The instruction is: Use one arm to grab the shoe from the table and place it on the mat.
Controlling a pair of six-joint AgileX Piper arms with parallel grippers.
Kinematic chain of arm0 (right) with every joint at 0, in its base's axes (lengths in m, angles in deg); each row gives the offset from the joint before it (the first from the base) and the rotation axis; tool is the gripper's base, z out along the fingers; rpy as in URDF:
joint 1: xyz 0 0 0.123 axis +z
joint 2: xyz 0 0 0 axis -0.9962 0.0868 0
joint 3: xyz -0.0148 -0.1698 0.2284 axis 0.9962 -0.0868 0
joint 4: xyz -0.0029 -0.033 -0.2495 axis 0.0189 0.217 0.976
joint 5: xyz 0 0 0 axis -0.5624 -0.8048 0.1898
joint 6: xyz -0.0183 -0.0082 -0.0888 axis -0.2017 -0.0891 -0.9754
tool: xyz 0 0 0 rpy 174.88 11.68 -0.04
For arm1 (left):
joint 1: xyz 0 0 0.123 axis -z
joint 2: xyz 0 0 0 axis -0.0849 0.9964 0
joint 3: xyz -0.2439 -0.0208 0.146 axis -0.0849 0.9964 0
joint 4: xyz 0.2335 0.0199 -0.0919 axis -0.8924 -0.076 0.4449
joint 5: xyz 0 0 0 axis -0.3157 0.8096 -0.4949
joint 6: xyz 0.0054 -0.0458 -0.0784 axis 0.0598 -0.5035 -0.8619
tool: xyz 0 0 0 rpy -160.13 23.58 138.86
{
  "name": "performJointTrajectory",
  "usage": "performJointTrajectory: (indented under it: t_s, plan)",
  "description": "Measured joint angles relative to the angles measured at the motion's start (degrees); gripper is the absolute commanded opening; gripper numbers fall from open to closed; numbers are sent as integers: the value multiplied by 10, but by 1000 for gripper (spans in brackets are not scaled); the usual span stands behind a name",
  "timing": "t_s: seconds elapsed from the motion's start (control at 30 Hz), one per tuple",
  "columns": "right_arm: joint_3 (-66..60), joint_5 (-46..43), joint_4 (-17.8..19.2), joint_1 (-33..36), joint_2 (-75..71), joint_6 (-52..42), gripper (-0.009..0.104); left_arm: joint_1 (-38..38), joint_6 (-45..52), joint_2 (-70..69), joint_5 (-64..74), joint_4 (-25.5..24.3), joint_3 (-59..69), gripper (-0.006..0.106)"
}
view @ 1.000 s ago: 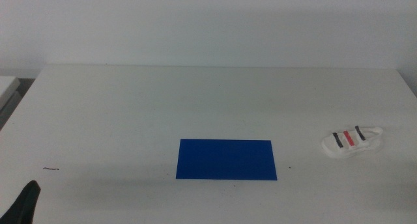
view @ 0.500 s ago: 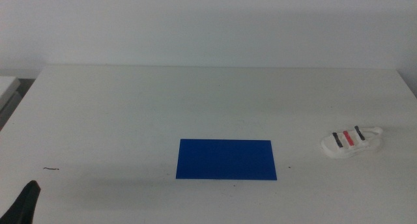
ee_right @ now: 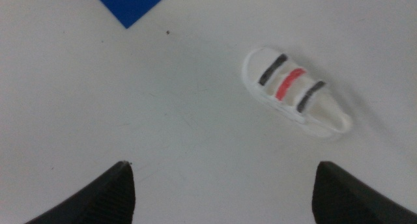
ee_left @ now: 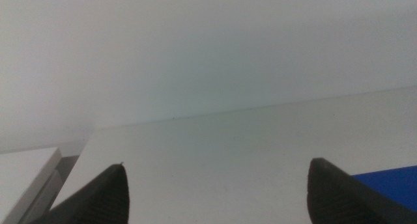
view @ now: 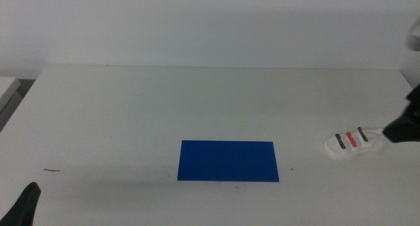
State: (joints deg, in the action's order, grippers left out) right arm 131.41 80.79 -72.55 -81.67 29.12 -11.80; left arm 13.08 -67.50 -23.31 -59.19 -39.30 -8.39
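Note:
Next, I close my right gripper across the shoe at the dark strap [view: 363,135] [ee_right: 311,96] nearest its heel, with the red strap just past the fingers.
The shoe [view: 353,143], a small white sneaker with two dark straps and a red one between, lies on the white table [view: 197,101] at the right. The blue mat [view: 228,161] lies flat at the table's middle front, apart from the shoe. The right arm comes in at the right edge; its gripper [view: 401,127] hovers just right of the shoe, not touching it. In the right wrist view the right gripper [ee_right: 223,165] is open, above the shoe [ee_right: 296,94], with a mat corner [ee_right: 130,1] beyond. The left gripper [view: 26,203] waits at the bottom left, open [ee_left: 215,164].
A white block [view: 6,87] sits off the table's left edge, also in the left wrist view [ee_left: 26,175]. A thin dark thread [view: 51,170] lies on the table at front left. The table's right edge runs to the right of the shoe.
The right arm has come into the middle view at the right edge and now hangs beside the shoe. Shoe, mat and left gripper have not moved.

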Motion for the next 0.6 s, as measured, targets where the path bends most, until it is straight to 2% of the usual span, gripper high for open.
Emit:
performJointTrajectory:
  t_s: [0.1,0.2,0.33,0.43,0.6]
  plan:
    - [25,5,-2,0,64,-4,93,0,0,0,0,0,0,94]
    - [40,-3,20,0,114,-26,93,0,0,0,0,0,0,94]
    - [41,-30,61,0,164,-140,93,0,0,0,0,0,0,94]
    - [41,-53,72,0,198,-244,93,0,0,0,0,0,0,94]
    - [42,-88,119,0,256,-302,93,0,0,0,0,0,0,94]
